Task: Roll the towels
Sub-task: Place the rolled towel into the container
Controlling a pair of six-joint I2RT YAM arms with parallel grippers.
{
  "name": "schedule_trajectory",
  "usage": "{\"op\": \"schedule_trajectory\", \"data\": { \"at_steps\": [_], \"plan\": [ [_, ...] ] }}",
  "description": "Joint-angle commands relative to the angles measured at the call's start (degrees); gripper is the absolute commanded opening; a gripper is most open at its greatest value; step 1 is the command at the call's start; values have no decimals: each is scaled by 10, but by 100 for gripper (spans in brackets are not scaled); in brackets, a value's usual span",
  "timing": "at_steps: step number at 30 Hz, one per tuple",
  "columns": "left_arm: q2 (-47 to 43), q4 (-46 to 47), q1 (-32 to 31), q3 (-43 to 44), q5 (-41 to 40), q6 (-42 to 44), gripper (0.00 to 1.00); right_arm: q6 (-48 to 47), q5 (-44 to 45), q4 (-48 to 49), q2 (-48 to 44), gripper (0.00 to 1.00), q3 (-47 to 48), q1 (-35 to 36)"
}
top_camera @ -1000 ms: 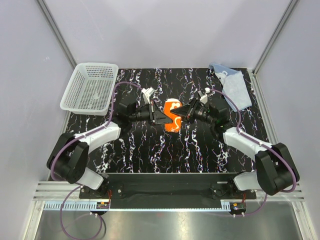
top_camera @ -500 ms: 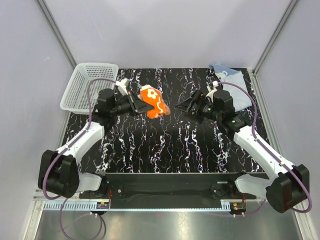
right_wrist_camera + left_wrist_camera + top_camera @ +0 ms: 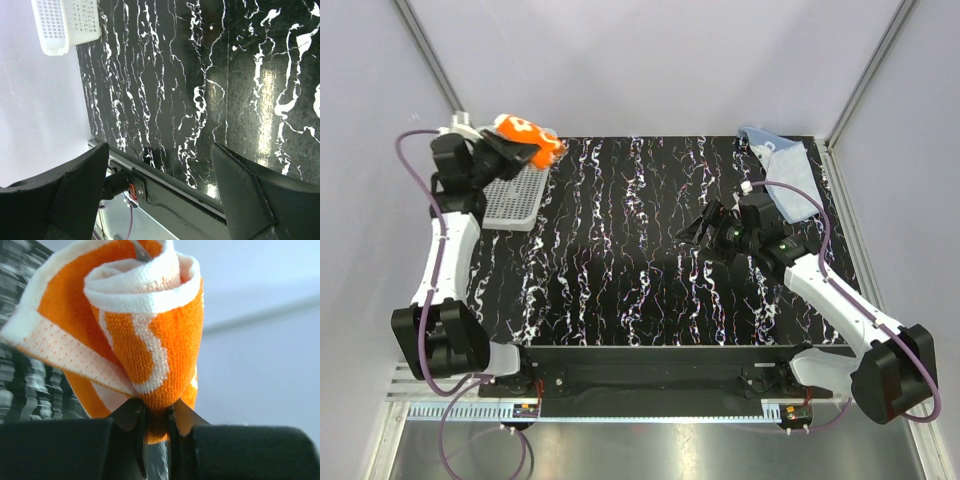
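Observation:
I will use my left gripper to set the rolled orange towel free in the far end of the white mesh basket (image 3: 514, 152). The towel is held up high but not yet over the basket, so it's too early to let go.
The orange towel (image 3: 528, 136) with white prints is a rolled bundle, held up high in the air at the left, not yet over the white mesh basket (image 3: 512, 198). My left gripper (image 3: 513, 149) is shut on its lower end. In the left wrist view the roll (image 3: 150, 335) stands above the pinching fingers (image 3: 156, 412). The light blue towel (image 3: 790, 172) lies loose at the far right corner of the table. My right gripper (image 3: 694, 231) hangs open and holds nothing over the table's middle right, well short of the blue towel; its jaws (image 3: 159, 152) stand wide apart.
The black marbled table top (image 3: 630, 260) lies between the arms. The basket (image 3: 62, 22) shows at the far end in the right wrist view. Grey walls close in the left, back and right sides.
My left arm has swung the orange towel from the table's middle to the left, up high toward the basket. My right gripper let go of it, opened wide and drew back to the right.

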Motion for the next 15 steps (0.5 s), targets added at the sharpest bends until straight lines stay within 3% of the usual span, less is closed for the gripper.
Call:
{"op": "schedule_trajectory", "data": {
  "at_steps": [1,3,7,15],
  "plan": [
    [15,-150,54,72,-129,55,0,-20,-6,0,7,89,-5,1],
    [22,-223,81,79,-189,53,0,-24,-13,0,13,89,-6,0],
    [23,-232,136,51,-224,55,0,-29,-22,3,27,89,-10,0],
    [151,-273,139,121,-271,86,0,-36,-31,8,61,88,-12,0]
  ]
}}
